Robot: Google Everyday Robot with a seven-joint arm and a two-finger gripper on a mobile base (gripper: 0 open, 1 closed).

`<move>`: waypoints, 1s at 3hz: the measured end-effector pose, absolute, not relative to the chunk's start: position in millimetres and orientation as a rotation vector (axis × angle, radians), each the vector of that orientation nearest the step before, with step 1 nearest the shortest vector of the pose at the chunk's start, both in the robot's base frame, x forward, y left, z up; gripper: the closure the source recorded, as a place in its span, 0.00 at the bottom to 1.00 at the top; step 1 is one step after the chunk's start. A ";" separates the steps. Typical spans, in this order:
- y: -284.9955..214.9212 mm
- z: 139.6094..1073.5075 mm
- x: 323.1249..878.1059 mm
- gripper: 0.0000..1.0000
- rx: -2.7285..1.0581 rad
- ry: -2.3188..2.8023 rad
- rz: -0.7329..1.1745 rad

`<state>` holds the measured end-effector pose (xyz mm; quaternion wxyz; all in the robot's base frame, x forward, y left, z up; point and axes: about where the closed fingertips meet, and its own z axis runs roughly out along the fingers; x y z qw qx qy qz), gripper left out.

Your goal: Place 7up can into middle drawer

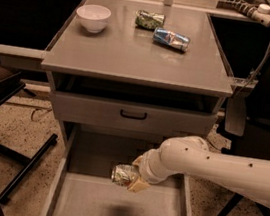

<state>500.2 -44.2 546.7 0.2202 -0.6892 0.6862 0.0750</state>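
Next, the gripper releases the 7up can on the open drawer's pale bottom, just behind the can's shadow (111, 185).
The 7up can (123, 174), silvery-white with green markings, lies on its side in my gripper (132, 177), held over the open middle drawer (115, 209). The gripper is shut on the can, its pale fingers (139, 183) on the can's right end. My white arm reaches in from the right. The can hangs a little above the drawer's pale floor, near its back part, and casts a shadow on the floor below it. The drawer is pulled out toward the camera.
On the grey cabinet top (133, 54) stand a white bowl (93, 17), a dark green mottled can (149, 19) and a blue can (171, 38). A closed drawer front with a black handle (133, 114) is above. A dark chair base (25, 164) is at the left.
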 end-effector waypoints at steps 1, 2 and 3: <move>-15.2 502.2 515.5 1.00 -1.845 1.879 0.236; 0.6 485.0 528.4 1.00 -1.752 1.895 0.218; 0.6 485.0 528.4 1.00 -1.752 1.895 0.218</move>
